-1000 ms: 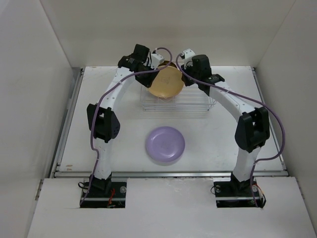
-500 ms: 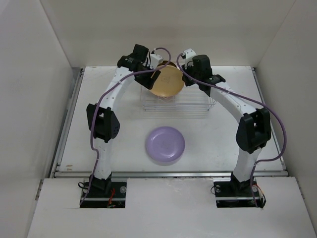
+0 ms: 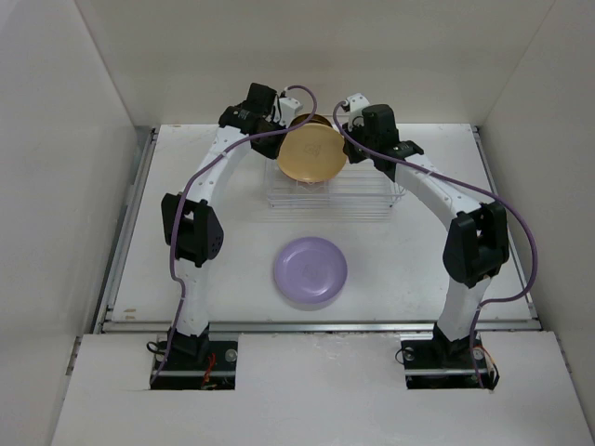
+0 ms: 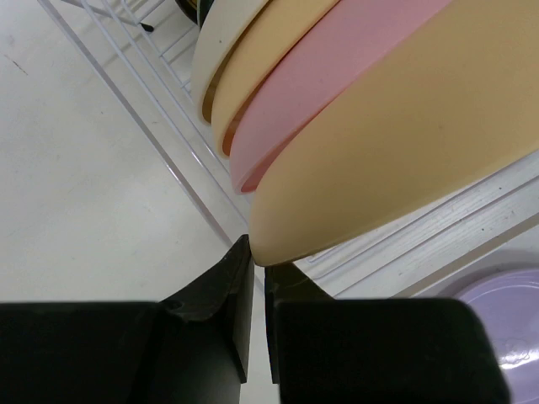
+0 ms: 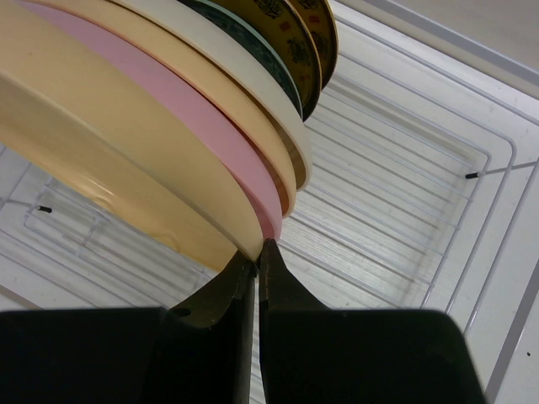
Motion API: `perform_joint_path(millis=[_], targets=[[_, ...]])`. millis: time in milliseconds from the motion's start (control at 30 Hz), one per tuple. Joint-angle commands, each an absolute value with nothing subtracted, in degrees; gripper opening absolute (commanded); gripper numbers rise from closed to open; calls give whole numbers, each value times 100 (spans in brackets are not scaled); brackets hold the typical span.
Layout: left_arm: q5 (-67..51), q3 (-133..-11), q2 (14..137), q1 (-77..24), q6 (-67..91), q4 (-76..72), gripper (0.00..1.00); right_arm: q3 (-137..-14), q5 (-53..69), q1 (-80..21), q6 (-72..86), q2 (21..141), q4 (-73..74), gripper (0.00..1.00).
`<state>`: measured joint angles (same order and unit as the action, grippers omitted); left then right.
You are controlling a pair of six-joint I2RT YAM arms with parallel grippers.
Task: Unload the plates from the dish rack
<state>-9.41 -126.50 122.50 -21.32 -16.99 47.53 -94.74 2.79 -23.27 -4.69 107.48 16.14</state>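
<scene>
My left gripper's fingers are holding the yellow-orange plate's rim only shallowly, so I need to open them and take the plate's rim deeper (image 4: 268, 225) before I lift the plate out.
A yellow-orange plate (image 3: 312, 155) stands on edge at the front of the row in the wire dish rack (image 3: 372, 200). My left gripper (image 3: 285, 132) is at the plate's upper left rim, and in the left wrist view (image 4: 257, 259) it is shut on that rim. My right gripper (image 3: 346, 130) is at the upper right rim and is shut on it (image 5: 259, 248). Behind the yellow-orange plate (image 5: 109, 168) stand a pink plate (image 5: 194, 118), another orange one, a cream plate (image 5: 253, 88) and smaller patterned plates (image 5: 295, 34). A lavender plate (image 3: 310, 271) lies flat on the table.
The rack's wire floor and sides (image 5: 404, 210) spread to the right of the plates. The rack's front wires (image 4: 168, 126) run just below the left gripper. White walls enclose the table on the left, right and back.
The yellow-orange plate has swung from leaning right to facing the top camera more squarely, and it now covers more of the left gripper. The lavender plate has not moved.
</scene>
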Motion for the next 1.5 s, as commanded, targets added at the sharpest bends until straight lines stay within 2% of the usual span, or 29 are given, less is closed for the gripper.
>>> perform_joint_path(millis=[0, 67, 100, 133, 167, 267, 400, 533, 567, 833, 867, 900, 933, 967, 1000, 1033, 1133, 1167, 1467], targets=[[-993, -12604, 11883, -2206, -1679, 4518, 0, -9554, 703, -2391, -167, 10380, 1213, 0], [-924, -12604, 11883, -2206, -1679, 4465, 13, -9554, 773, -2391, -167, 10380, 1213, 0], [-871, -12604, 11883, -2206, -1679, 4387, 24, -9502, 773, -2391, -167, 10380, 1213, 0], [-731, -12604, 11883, -2206, -1627, 4273, 40, -9501, 773, -2391, -167, 10380, 1213, 0], [-660, -12604, 11883, -2206, -1626, 4271, 43, -9431, 773, -2391, -167, 10380, 1213, 0], [-676, -12604, 11883, -2153, -1574, 4008, 43, -9431, 721, -2391, -220, 10432, 1213, 0], [-1124, -12604, 11883, -2153, -1722, 3946, 34, -9483, 721, -2391, -220, 10485, 1213, 0], [-1310, -12604, 11936, -2153, -1723, 4060, 11, -9483, 721, -2391, -220, 10485, 1213, 0], [-1310, -12604, 11936, -2153, -1662, 4061, 2, -9483, 721, -2391, -220, 10485, 1213, 0], [-1081, -12884, 11936, -2153, -1661, 4561, 0, -9483, 782, -2391, -220, 10485, 1327, 0], [-1081, -12954, 11936, -2101, -1661, 4562, 0, -9483, 660, -2391, -220, 10485, 1397, 4], [-1081, -12955, 11936, -2101, -1661, 4631, 0, -9483, 607, -2391, -220, 10485, 1450, 36], [-1081, -13033, 11936, -2101, -1661, 4693, 0, -9483, 606, -2391, -220, 10485, 1450, 56], [-1081, -13034, 11883, -2101, -1661, 4693, 0, -9483, 546, -2391, -220, 10485, 1520, 68], [-1081, -13112, 11883, -2101, -1661, 4763, 0, -9483, 475, -2391, -220, 10485, 1521, 75], [-1081, -13200, 11883, -2101, -1661, 4825, 0, -9431, 475, -2391, -150, 10485, 1521, 88], [-1186, -13359, 11883, -2101, -1714, 4956, 0, -9300, 352, -2391, -149, 10363, 1451, 92], [-1239, -13359, 11883, -2101, -1714, 4957, 0, -9299, 352, -2391, -97, 10284, 1450, 100], [-1477, -13605, 11716, -2101, -1714, 5221, 0, -9193, 404, -2391, -97, 10002, 1397, 100]])
